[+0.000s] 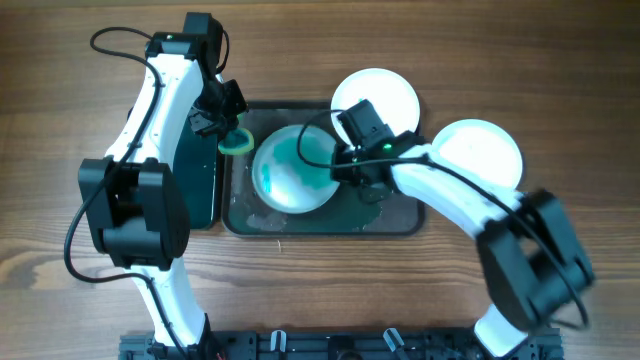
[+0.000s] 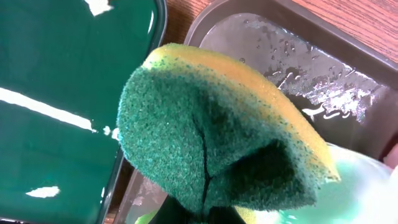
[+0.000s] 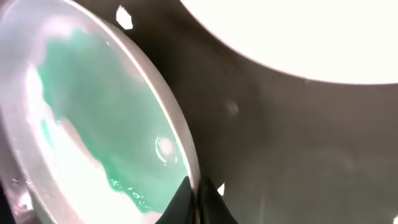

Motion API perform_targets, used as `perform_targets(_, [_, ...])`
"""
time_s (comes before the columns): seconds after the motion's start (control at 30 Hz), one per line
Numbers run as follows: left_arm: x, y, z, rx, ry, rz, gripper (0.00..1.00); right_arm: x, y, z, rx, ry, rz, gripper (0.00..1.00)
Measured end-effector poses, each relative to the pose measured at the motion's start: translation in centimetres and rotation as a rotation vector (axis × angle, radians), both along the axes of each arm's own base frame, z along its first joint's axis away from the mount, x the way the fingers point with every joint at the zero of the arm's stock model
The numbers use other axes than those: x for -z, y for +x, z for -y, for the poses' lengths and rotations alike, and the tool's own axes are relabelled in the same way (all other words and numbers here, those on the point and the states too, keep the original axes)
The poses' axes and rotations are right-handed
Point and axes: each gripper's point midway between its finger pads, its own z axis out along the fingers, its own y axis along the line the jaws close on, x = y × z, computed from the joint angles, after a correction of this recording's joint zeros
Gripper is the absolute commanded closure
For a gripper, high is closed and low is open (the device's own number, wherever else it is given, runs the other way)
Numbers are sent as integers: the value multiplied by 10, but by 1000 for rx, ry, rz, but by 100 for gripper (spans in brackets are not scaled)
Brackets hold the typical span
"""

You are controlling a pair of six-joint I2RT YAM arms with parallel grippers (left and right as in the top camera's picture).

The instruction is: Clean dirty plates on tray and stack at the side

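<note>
I should release the smeared plate from my right gripper on the white plate (image 1: 474,162) lying on the table beside the tray. The smeared plate still lies in the grey tray.
A plate smeared with teal-green (image 1: 292,168) lies in the dark grey tray (image 1: 395,222). My right gripper (image 1: 345,160) is shut on its right rim; in the right wrist view the fingers (image 3: 198,198) pinch the rim of the smeared plate (image 3: 93,112). My left gripper (image 1: 232,122) is shut on a yellow and green sponge (image 1: 238,139) at the tray's left edge, above the plate's upper left. The sponge (image 2: 217,137) fills the left wrist view over the wet tray (image 2: 323,74). A white plate (image 1: 388,92) lies at the tray's top right corner. Another white plate (image 1: 485,152) lies on the table to the right.
A narrow dark green empty tray stands left of the grey tray; it also shows in the left wrist view (image 2: 56,93). The wooden table (image 1: 60,100) lies all around. The arm bases stand at the front edge.
</note>
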Motion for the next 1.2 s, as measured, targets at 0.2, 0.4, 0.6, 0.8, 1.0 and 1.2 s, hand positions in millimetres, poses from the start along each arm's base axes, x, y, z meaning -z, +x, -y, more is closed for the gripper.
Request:
perform_targets(0.2, [0,1,0,0,-1,5,96,-70,14,38,20,-226,288,96])
perform_targets(0.4, [0,5,1,0,-2,21,96,-95,7,49,-33,-562,485,96])
perform_targets(0.6, [0,5,1,0,-3,22,96,-145,-6,42,-42,-879,749,96])
perform_targets(0.8, [0,5,1,0,-3,22,96,-205,-29,19,-2,-1102,997,96])
perform_targets(1.0, [0,5,1,0,-3,22,96,-221,-31,12,-23,-1169,1023,96])
perform_targets(1.2, [0,5,1,0,-2,21,96,-214,-25,13,-42,-1141,1005,96])
